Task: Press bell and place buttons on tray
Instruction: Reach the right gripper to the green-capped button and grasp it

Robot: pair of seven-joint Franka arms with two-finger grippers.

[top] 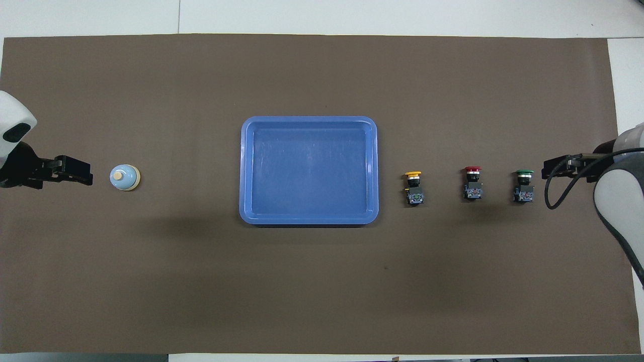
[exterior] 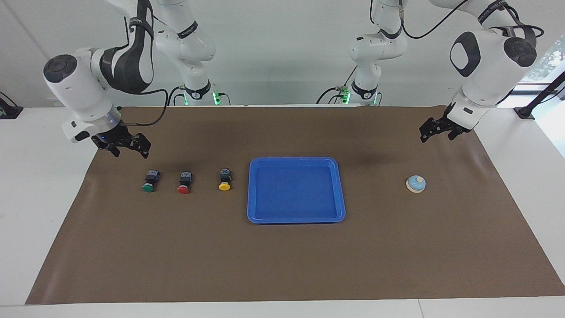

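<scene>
The robot's right gripper needs to close on the black body of the green button (top: pixel 524 192), under the button's green top.
The light blue bell (exterior: pixel 416 183) (top: pixel 124 177) stands on the mat toward the left arm's end. My left gripper (exterior: pixel 437 134) (top: pixel 83 176) hangs open above the mat beside the bell and touches nothing. The blue tray (exterior: pixel 250 190) (top: pixel 243 171) lies mid-table with nothing in it. Three buttons lie in a row toward the right arm's end: yellow (exterior: pixel 225 180) (top: pixel 414 186), red (exterior: pixel 185 183) (top: pixel 472 183) and green (exterior: pixel 150 181) (top: pixel 524 186). My right gripper (exterior: pixel 131 153) (top: pixel 551 171) hovers open over the mat just beside the green button.
A brown mat (exterior: pixel 282 265) (top: pixel 322 281) covers most of the white table (exterior: pixel 39 185). A black cable (top: pixel 558 193) loops from the right wrist near the green button.
</scene>
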